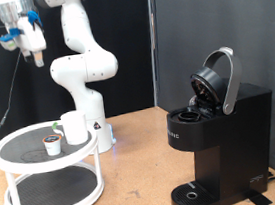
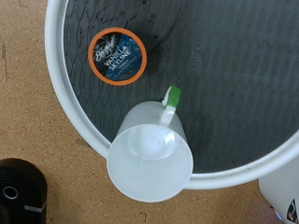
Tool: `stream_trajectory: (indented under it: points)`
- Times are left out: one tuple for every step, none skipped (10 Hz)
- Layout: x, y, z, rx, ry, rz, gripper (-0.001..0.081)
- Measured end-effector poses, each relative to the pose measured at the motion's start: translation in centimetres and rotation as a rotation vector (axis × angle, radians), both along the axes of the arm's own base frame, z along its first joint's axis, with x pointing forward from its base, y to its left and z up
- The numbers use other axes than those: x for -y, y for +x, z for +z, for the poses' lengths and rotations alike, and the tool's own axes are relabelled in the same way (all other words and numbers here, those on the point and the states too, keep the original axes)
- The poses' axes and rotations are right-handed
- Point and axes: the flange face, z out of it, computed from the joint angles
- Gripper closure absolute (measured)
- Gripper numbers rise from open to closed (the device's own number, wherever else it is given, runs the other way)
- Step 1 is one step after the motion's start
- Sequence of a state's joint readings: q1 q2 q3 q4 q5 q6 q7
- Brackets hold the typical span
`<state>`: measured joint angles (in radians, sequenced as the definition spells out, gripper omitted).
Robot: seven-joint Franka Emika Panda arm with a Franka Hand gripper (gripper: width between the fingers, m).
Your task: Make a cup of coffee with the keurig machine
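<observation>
The robot's gripper needs to next move to the coffee pod next to the white cup and close on the pod's orange rim (image 1: 53, 142) (image 2: 92, 58).
The cup (image 1: 75, 127) is a small white mug standing on the upper shelf of a round white two-tier stand (image 1: 25, 172); in the wrist view the cup (image 2: 149, 152) is seen from above, empty. A coffee pod (image 1: 52, 144) sits beside it, its orange-rimmed printed lid (image 2: 117, 56) facing up. The keurig machine (image 1: 218, 143) stands at the exterior view's right, black, with its domed lid (image 1: 218, 80) raised. My gripper (image 1: 35, 57) hangs high at the exterior view's top left, well above the stand, holding nothing. Its fingers do not show in the wrist view.
A green tab (image 2: 172, 96) pokes out behind the cup. The white arm base (image 1: 89, 98) stands just behind the stand. The stand's white rim (image 2: 65, 98) rings a dark mesh shelf. Everything rests on a wooden table (image 1: 137, 183). A dark object (image 2: 19, 191) fills a wrist-view corner.
</observation>
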<state>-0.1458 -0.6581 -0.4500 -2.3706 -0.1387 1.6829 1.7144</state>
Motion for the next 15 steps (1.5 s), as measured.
stream_trajectory:
  points:
    - [-0.2, 0.5, -1.5, 0.006, 0.001, 0.006, 0.0072]
    - [-0.6, 1.2, -3.0, 0.018, -0.001, 0.01, 0.0072]
    - [-0.8, 2.1, -4.4, 0.032, -0.014, -0.005, 0.0072]
    - [-0.9, 2.6, -5.1, 0.044, -0.026, -0.016, 0.0072]
    - [-0.9, 2.5, -5.1, 0.039, -0.023, -0.013, 0.0072]
    - [-1.0, 2.4, -5.3, 0.031, -0.014, 0.013, 0.0072]
    - [-1.1, 2.3, -5.4, 0.03, -0.005, 0.051, 0.0072]
    - [-1.1, 2.4, -5.6, 0.035, -0.002, 0.095, 0.0072]
    - [-1.1, 2.8, -5.7, 0.054, -0.009, 0.136, 0.0072]
    - [-1.1, 3.2, -5.9, 0.073, -0.022, 0.164, 0.0072]
    - [-1.1, 3.8, -6.4, 0.079, -0.032, 0.176, 0.0072]
    - [-1.0, 4.2, -6.9, 0.076, -0.04, 0.177, 0.0072]
    - [-1.1, 4.6, -7.7, 0.066, -0.044, 0.18, 0.0072]
    - [-1.1, 4.9, -8.4, 0.054, -0.049, 0.184, 0.0072]
    - [-1.1, 5.1, -9.3, 0.044, -0.056, 0.188, 0.0072]
